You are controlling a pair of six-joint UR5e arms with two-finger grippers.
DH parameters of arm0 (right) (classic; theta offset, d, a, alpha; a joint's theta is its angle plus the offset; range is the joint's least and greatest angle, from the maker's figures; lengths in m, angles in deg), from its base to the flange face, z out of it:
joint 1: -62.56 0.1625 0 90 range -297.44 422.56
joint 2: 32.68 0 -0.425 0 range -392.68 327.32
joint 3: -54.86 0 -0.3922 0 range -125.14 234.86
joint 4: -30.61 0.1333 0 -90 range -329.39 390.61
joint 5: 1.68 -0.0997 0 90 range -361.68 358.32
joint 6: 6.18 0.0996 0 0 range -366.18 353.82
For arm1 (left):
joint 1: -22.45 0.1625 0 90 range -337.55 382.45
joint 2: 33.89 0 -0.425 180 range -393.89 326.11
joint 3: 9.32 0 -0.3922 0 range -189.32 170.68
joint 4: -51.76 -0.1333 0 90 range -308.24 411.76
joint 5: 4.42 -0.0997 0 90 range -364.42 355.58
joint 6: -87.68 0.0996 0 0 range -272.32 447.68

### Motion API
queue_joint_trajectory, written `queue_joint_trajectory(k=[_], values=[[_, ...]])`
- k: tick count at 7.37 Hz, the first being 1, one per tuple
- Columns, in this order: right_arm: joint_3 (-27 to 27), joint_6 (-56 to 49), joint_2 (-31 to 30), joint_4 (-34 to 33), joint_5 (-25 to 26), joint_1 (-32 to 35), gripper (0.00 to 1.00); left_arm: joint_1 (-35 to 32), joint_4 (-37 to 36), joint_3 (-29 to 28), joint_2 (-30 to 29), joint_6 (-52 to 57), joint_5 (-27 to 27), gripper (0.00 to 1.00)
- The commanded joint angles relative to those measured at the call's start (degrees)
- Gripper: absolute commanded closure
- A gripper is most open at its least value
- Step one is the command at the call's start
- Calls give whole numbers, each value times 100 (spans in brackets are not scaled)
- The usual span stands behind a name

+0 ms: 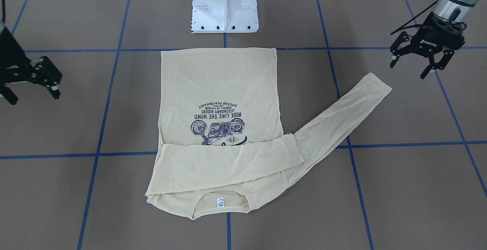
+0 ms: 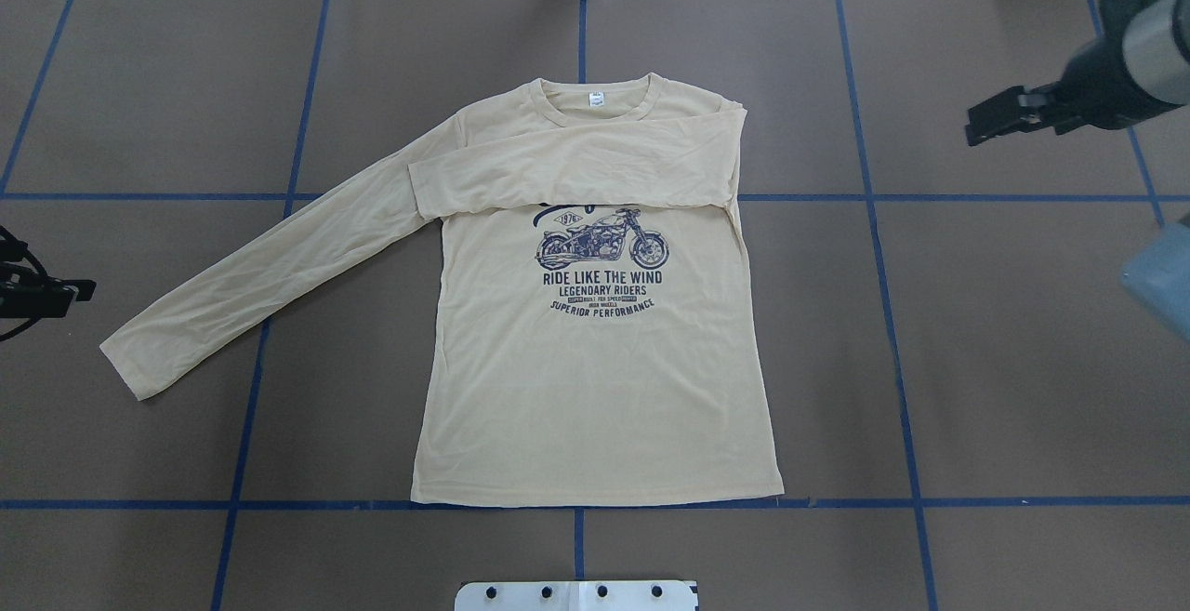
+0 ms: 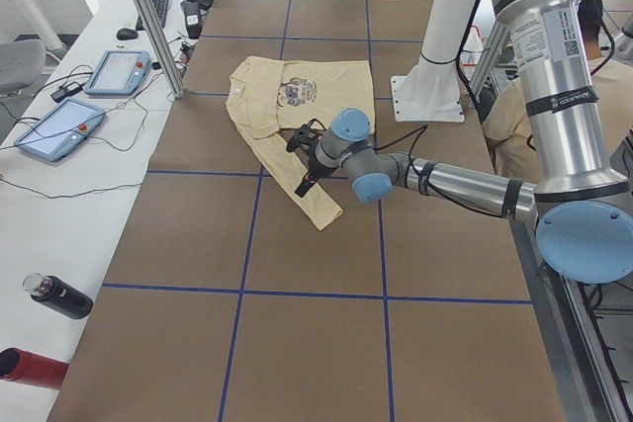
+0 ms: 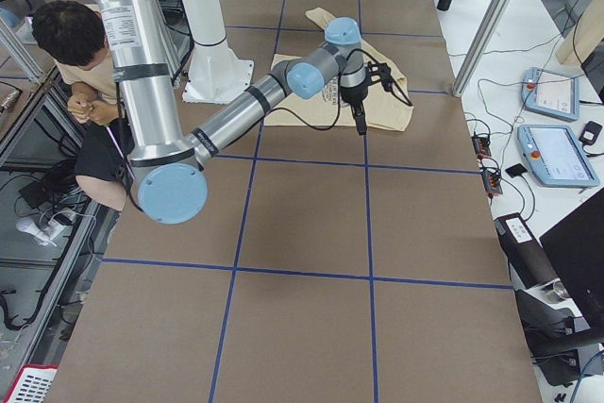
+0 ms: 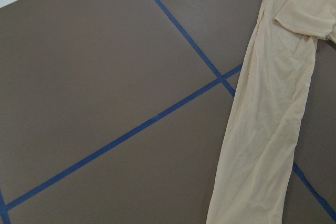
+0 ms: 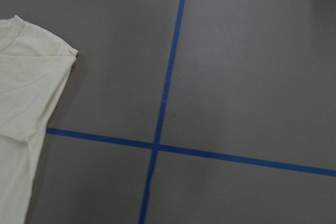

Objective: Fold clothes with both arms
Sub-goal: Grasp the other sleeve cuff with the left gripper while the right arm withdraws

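Note:
My left gripper is to close next on the hem-side corner of the cuff (image 1: 372, 75) on the shirt's stretched-out sleeve.
The pale cream-yellow long-sleeved shirt (image 2: 595, 351) lies flat and print-up in the middle of the table, neck away from the robot. One sleeve (image 2: 576, 169) is folded across the chest, over the top of the motorcycle print. The other sleeve (image 2: 270, 276) stretches out diagonally toward my left side. My left gripper (image 1: 411, 67) hovers open just beyond that sleeve's cuff (image 1: 376, 84), holding nothing. My right gripper (image 1: 32, 94) is open and empty, well off the shirt's far side. The left wrist view shows the stretched sleeve (image 5: 262, 129); the right wrist view shows a shoulder corner (image 6: 31, 93).
The white pedestal base (image 1: 224, 6) stands at the table edge by the shirt's hem. Blue tape lines (image 2: 581, 504) grid the brown table. A seated person (image 4: 75, 54) is beside the robot. Tablets (image 3: 59, 130) and bottles (image 3: 54, 298) lie on a side bench.

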Motion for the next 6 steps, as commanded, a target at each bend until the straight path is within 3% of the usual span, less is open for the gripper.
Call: queue_joint_trajectory(k=[1,3,5,6], values=[[-43,-821,-1462,1067,-794,850,0,733,31,-163,104,-366,-615,0],[-69,-1034,-1704,1280,-823,985,0,1575,284,-495,105,-1101,-1326,0],[-52,-1017,-1695,1280,-831,985,0,1878,1074,-1197,70,-1272,-1505,18],[-52,-1017,-1669,1280,-831,985,0,1879,1216,-1236,61,-1255,-1505,23]])
